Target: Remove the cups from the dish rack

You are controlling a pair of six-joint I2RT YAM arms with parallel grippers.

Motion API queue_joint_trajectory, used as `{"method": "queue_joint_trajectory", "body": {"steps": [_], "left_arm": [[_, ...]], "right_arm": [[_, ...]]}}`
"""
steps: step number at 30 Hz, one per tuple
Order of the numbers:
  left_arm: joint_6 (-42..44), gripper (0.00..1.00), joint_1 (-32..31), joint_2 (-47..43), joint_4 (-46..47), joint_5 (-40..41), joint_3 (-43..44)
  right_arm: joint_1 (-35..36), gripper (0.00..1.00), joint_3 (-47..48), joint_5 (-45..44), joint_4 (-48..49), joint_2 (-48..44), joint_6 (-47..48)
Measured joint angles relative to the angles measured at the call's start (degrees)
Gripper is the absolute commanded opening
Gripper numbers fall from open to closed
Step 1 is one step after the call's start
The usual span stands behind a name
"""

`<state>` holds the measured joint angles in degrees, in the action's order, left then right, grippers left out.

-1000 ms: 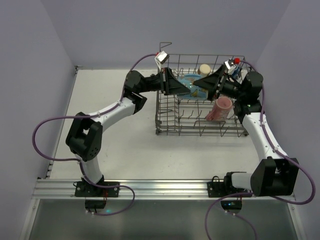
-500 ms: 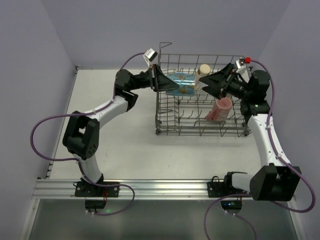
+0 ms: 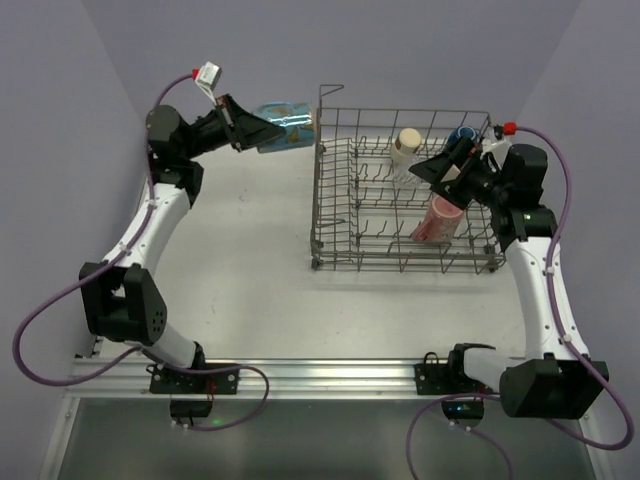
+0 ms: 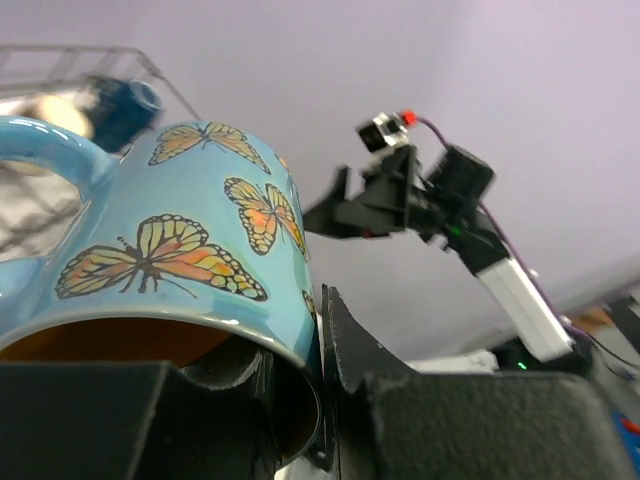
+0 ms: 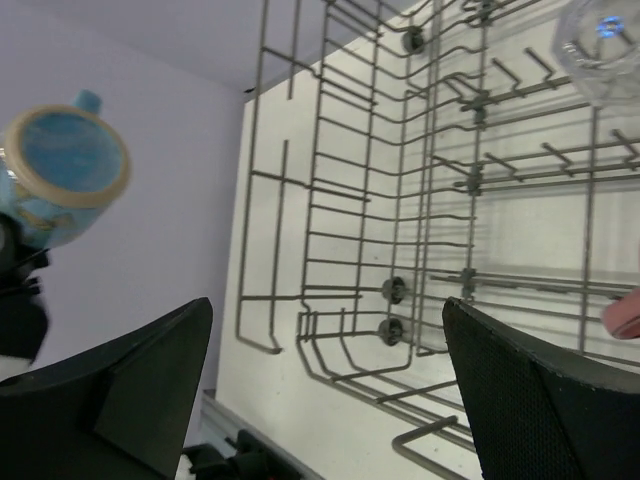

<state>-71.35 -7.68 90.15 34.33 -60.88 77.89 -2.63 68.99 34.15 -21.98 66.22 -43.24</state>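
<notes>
Next, my left gripper sets the light blue butterfly mug down on the white tabletop's back corner, far from the dish rack (image 3: 188, 202). The mug is in the air beside the rack now.
My left gripper (image 3: 258, 130) is shut on the rim of the light blue butterfly mug (image 3: 284, 130) and holds it in the air just left of the dish rack (image 3: 318, 205). In the left wrist view one finger is inside the mug (image 4: 170, 240) and one outside, at the gripper (image 4: 318, 350). My right gripper (image 3: 440, 170) is open and empty above the rack's right part. In the rack stand a beige cup (image 3: 407, 141), a dark blue mug (image 3: 462, 135) and a pink-red mug (image 3: 438, 218). The right wrist view shows my open gripper (image 5: 330, 390), the rack wires (image 5: 400, 200), a clear glass (image 5: 600, 45) and the mug (image 5: 60, 175).
The rack's tall wire walls and upright prongs (image 3: 385, 225) stand between the arms. White tabletop (image 3: 230, 270) lies left of and in front of the rack. Purple walls close in the back and sides. An aluminium rail (image 3: 320, 375) runs along the near edge.
My left arm has taken the light blue mug from my right gripper above the rack and swung it left, past the rack's left wall. My right gripper has drawn back slightly to the right.
</notes>
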Motion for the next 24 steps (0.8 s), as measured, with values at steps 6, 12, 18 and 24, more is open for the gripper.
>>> {"method": "queue_joint_trajectory", "body": {"steps": [6,12,18,24], "left_arm": [[19.19,0.0,8.72,-3.28,-26.6,6.19,5.49],[37.83,0.0,12.22,-3.28,-53.55,22.86,7.13],[47.17,0.0,12.13,-0.92,-69.05,37.07,7.13],[51.56,0.0,12.13,4.42,-75.93,47.43,8.28]], "right_arm": [[0.0,0.99,1.64,-8.17,-8.63,0.28,6.97],[0.0,0.99,3.45,-16.15,-14.51,0.74,12.59],[0.42,0.99,4.07,-22.77,-18.01,1.22,15.58],[2.78,0.99,5.95,-27.28,-20.26,3.72,17.31]]}}
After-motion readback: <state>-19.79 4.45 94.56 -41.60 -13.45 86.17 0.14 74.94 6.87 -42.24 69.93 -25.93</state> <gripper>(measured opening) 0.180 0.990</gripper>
